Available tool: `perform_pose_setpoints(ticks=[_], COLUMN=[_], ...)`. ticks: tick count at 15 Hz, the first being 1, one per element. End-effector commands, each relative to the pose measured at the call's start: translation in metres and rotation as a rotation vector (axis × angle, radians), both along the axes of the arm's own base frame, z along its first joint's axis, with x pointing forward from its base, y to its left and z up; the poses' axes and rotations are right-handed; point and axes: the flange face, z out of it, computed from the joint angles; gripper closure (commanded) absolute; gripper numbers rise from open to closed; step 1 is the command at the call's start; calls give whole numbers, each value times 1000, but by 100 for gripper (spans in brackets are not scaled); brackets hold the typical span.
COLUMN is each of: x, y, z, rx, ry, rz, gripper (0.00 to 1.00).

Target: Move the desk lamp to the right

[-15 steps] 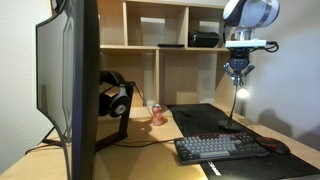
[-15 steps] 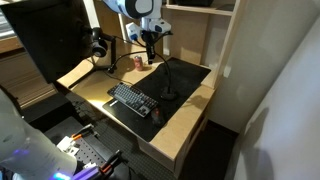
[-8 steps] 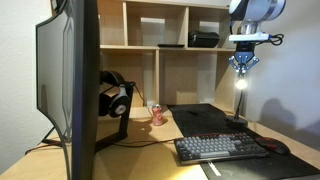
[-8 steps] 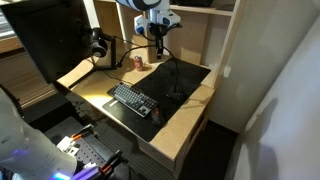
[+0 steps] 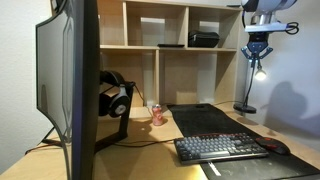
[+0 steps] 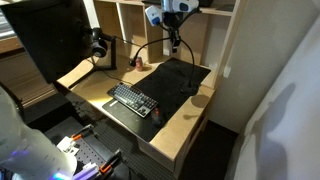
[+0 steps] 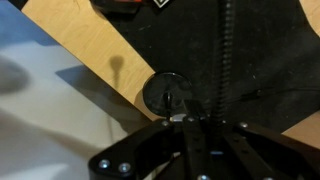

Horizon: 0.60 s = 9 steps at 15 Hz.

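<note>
Next, I release the desk lamp at the wall-side edge of the black desk mat [image 5: 242, 119], behind the keyboard.
The desk lamp [image 5: 247, 95] is a slim black gooseneck with a glowing white head and a small round base. It hangs above the far right end of the black desk mat [image 5: 205, 118]. It also shows in an exterior view [image 6: 181, 62]. My gripper [image 5: 258, 58] hangs straight above it, shut on the top of the stem by the head. In the wrist view the closed fingers [image 7: 196, 128] come in from the bottom. The ribbed stem [image 7: 224, 50] and round base [image 7: 167, 95] hang below them, clear of the mat.
A keyboard [image 5: 220, 148] and a mouse [image 5: 276, 147] lie at the desk front. A red can [image 5: 157, 115], headphones [image 5: 115, 95] and a big monitor [image 5: 70, 85] stand to the left. Shelves [image 5: 170, 50] rise behind. A wall [image 5: 300, 80] is close beside the lamp.
My gripper has carried the lamp rightward across the mat, from over the keyboard's right end to near the wall. It has also risen slightly in the exterior view.
</note>
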Motion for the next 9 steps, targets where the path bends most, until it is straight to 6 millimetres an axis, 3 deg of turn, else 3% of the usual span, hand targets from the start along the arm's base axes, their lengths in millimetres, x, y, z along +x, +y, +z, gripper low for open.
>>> perform_pose_setpoints(ticks=[1,4,9], x=[15,32,69], y=[-40,-61,-69], z=[34,40,26], rx=[-47,-29,16], ry=[-35,-27,20], rz=[60,126,209], gripper=[100,100,100])
